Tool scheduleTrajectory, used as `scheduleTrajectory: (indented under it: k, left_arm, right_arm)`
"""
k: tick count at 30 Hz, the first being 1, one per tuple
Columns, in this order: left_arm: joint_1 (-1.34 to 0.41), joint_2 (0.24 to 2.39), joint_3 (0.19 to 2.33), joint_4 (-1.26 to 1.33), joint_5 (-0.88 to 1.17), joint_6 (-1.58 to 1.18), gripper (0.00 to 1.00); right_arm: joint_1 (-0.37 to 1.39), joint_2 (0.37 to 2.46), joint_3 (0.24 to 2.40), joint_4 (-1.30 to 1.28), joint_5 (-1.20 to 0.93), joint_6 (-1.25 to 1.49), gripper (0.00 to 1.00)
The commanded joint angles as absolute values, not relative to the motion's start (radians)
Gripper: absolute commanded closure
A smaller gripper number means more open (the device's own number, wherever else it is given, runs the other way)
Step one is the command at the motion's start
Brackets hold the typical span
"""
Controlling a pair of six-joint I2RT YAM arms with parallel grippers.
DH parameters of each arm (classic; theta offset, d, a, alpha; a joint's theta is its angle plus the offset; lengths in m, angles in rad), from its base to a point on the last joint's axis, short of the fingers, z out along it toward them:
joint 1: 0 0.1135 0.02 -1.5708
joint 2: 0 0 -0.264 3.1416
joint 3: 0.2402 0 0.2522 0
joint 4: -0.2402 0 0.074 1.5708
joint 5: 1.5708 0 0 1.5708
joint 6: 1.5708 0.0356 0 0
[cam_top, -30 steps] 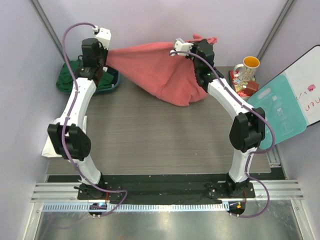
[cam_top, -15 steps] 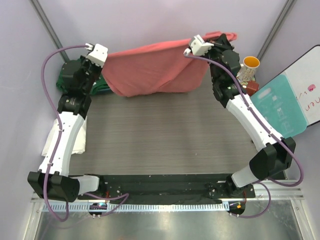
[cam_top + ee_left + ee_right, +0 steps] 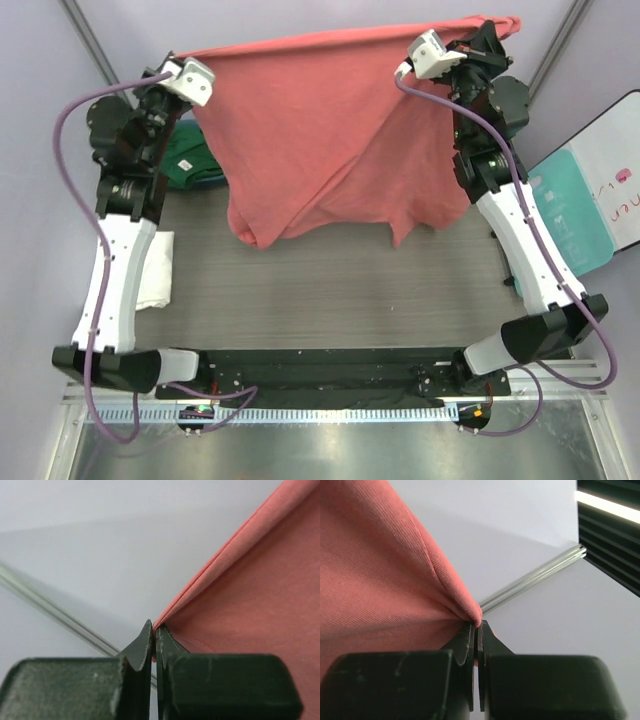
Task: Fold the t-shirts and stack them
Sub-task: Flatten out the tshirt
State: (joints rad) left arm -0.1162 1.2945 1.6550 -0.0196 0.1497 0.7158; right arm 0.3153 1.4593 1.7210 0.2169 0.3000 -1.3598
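Observation:
The coral-red t-shirt hangs with a slanted fold from the bunched hold of my right gripper, so I need to put the shirt down and regrip its corner (image 3: 511,24) with my right gripper.
The coral-red t-shirt (image 3: 320,130) hangs spread in the air between my two grippers, high over the far half of the table. My left gripper (image 3: 170,70) is shut on its left top corner; the pinched hem shows in the left wrist view (image 3: 240,595). My right gripper (image 3: 490,35) is shut on its right top corner, seen bunched in the right wrist view (image 3: 395,570). The shirt's lower edge dangles just above the table. The dark green t-shirt (image 3: 190,165) lies at the far left, partly hidden. The white t-shirt (image 3: 155,270) lies folded at the left edge.
A teal-and-white board (image 3: 580,215) leans at the right. The grey table (image 3: 330,290) stretches below the hanging shirt. Walls stand close on the left and at the back.
Both grippers have risen and moved apart with the coral-red shirt. The shirt has gone from hanging slack to a spread, hanging sheet, and my right arm now hides the mug at the right.

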Motion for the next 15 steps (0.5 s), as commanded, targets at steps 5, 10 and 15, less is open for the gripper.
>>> scheduleTrajectory:
  k: [5,10,15]
  left_arm:
    - [-0.091,1.547,1.712,0.098,0.143,0.956,1.00]
    - [-0.077,1.684,1.882,0.199,0.063,1.006,1.00]
    - [-0.074,1.753,2.015,0.360,0.028,1.040,1.00]
  right_arm:
    - [0.180,1.716,1.833,0.394,0.339,-1.416,0.99]
    - [0.118,1.883,2.165,0.396,0.357,-1.443,0.99]
    - [0.065,1.928,2.332,0.383,0.305,-1.477,0.99]
